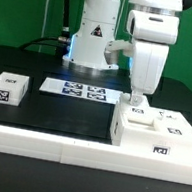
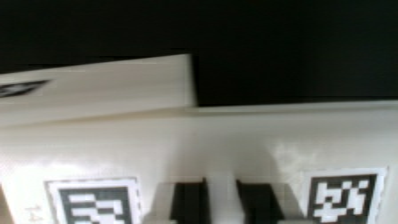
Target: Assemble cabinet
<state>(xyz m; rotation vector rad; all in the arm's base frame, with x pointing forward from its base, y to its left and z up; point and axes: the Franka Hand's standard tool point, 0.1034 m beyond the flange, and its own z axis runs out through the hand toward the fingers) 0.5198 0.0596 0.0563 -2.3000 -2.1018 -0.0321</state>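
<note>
Next, I release the cabinet, now standing on the black table, from my gripper on the black table, squared up against the long low white rail [image 1: 159, 132].
The cabinet [image 1: 158, 137] is a large white box with black-and-white tags, standing at the front of the exterior view's right on the black table. My gripper [image 1: 136, 99] points straight down at its top, near the corner on the exterior view's left. In the wrist view the two dark fingers [image 2: 185, 200] stand close together with a narrow white strip of a separate white piece held [image 2: 231, 140] between them, and a tag on either side. The gripper [image 2: 222, 200] looks shut on that strip.
A small white tagged block [image 1: 6, 89] lies at the exterior view's left. The marker board [image 1: 85, 90] lies flat mid-table before the robot base. A long low white rail [image 1: 36, 140] edges the table's front. The cabinet itself [image 2: 107, 85] shows beyond the held white piece in the wrist view.
</note>
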